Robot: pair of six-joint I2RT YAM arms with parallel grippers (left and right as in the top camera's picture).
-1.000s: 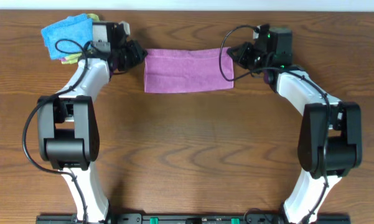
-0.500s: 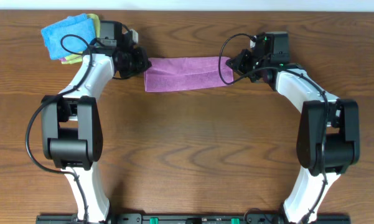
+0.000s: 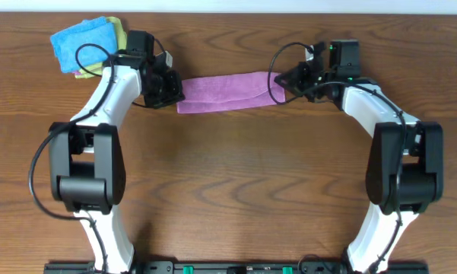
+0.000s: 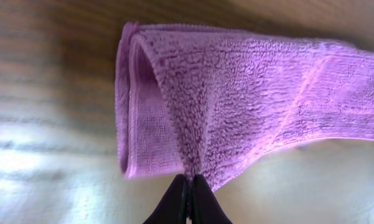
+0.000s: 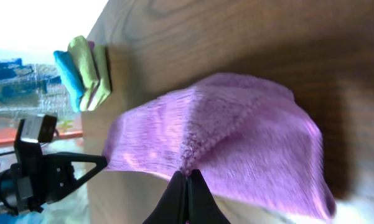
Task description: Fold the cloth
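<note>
My right gripper has the lifted edge of the purple cloth, now held above the wooden table. It will let that edge go over the near corner of its lower layer [image 3: 282, 102] [image 5: 322, 206].
The purple cloth [image 3: 228, 91] is stretched as a narrow band between my two grippers at the far middle of the table. My left gripper [image 3: 175, 93] is shut on its left end; the left wrist view shows the jaws [image 4: 189, 182] pinching the cloth [image 4: 236, 99], which hangs doubled over. My right gripper [image 3: 285, 82] is shut on its right end; the right wrist view shows the jaws [image 5: 187, 175] pinching the cloth [image 5: 236, 143], lifted above the wooden table [image 5: 236, 37].
A stack of folded cloths, blue on top [image 3: 80, 42] with yellow-green beneath, lies at the far left corner and shows in the right wrist view [image 5: 84, 71]. The wooden table [image 3: 236, 183] stretches toward the front between the arm bases.
Both grippers have moved toward the front with the cloth's far edge, carrying it over itself. The cloth's visible shape has narrowed from a wide rectangle to a thin band.
</note>
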